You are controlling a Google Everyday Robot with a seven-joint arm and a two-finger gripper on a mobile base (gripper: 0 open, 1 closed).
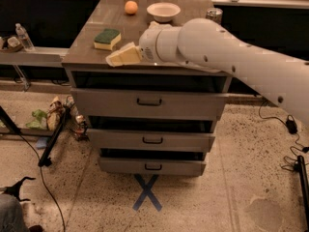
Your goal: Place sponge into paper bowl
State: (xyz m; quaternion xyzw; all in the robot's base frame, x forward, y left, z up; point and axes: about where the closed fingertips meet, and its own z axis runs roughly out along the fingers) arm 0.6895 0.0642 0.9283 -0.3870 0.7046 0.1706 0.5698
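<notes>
The sponge belongs in the paper bowl, so next my gripper goes to the middle of the sponge (107,38) on the cabinet top and closes there.
The sponge (107,38), dark green on top over pale yellow foam, lies on the left part of the cabinet top (91,54). The white paper bowl (163,11) stands at the back of the top, right of the middle. My gripper (120,57) reaches in from the right on a thick white arm, its pale fingers pointing left. It hovers over the front of the top, a little to the right of and nearer than the sponge, apart from it and holding nothing.
An orange fruit (131,7) sits at the back left of the bowl. A silver can (213,15) stands at the back right. The cabinet has three drawers (149,103). A water bottle (24,36) stands on a shelf at left. Cables and clutter lie on the floor.
</notes>
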